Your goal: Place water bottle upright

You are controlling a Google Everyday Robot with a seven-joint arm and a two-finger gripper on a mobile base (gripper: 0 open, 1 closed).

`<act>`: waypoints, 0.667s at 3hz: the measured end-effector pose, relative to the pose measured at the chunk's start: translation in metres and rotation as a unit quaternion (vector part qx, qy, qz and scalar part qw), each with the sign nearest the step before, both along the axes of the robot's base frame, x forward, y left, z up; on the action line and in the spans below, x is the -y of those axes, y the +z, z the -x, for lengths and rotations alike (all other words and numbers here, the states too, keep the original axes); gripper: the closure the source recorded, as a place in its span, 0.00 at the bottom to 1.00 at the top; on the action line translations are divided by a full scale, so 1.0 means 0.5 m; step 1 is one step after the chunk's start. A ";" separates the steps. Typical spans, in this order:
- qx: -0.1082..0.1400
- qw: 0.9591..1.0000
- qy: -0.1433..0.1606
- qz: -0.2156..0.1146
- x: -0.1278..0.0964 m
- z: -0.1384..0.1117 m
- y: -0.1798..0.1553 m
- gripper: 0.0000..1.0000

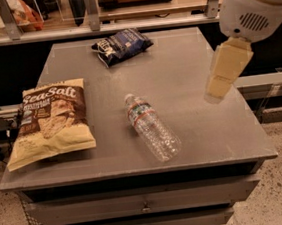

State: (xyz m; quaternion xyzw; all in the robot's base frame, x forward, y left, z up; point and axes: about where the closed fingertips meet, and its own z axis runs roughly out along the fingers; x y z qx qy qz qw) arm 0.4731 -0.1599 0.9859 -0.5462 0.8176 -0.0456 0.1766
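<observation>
Next, I move my gripper to the water bottle's label band [139, 110], just below the white cap, and close it there.
The water bottle [151, 127] is a small clear ribbed bottle with a white cap and a white-red label band. It lies on its side near the middle of the grey table [186, 64], cap pointing to the back left. My gripper [219, 85] hangs from the white arm [255, 2] over the table's right side. It is to the right of the bottle, above the surface and apart from it, holding nothing that I can see.
A yellow-brown Sea Salt chip bag [51, 121] lies flat at the table's left edge. A dark blue chip bag [122, 45] lies at the back middle. A shelf rail [97, 29] runs behind the table. Drawers [145, 204] are below the front edge.
</observation>
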 end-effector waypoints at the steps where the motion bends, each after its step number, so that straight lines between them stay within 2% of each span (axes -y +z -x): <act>1: -0.037 0.998 -0.050 -0.027 -0.065 -0.041 -0.018 0.00; 2: -0.072 0.987 -0.131 -0.054 -0.128 -0.060 -0.069 0.00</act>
